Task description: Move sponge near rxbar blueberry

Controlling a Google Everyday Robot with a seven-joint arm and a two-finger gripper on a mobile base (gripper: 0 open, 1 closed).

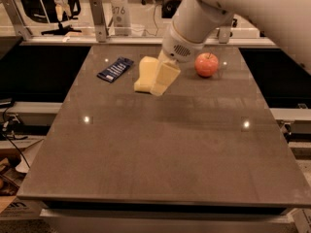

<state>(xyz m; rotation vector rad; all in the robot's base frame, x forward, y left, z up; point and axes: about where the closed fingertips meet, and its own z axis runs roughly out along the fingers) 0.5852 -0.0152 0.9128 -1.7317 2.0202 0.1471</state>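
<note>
Next, my gripper lets go of the sponge on the table (pixel 134 67) close beside the rxbar blueberry, on the side facing the apple.
The pale yellow sponge (pixel 145 74) sits tilted at the far middle of the table, held by my gripper (pixel 160 79), whose yellow finger (pixel 165 78) presses its right side. The gripper is shut on the sponge. The dark blue rxbar blueberry (pixel 115 69) lies flat a short way to the sponge's left, apart from it. My white arm comes in from the upper right.
A red apple (pixel 207 64) stands to the right of the gripper at the far side. The brown table (pixel 160 154) stretches toward me. Metal posts and clutter stand behind the table's far edge.
</note>
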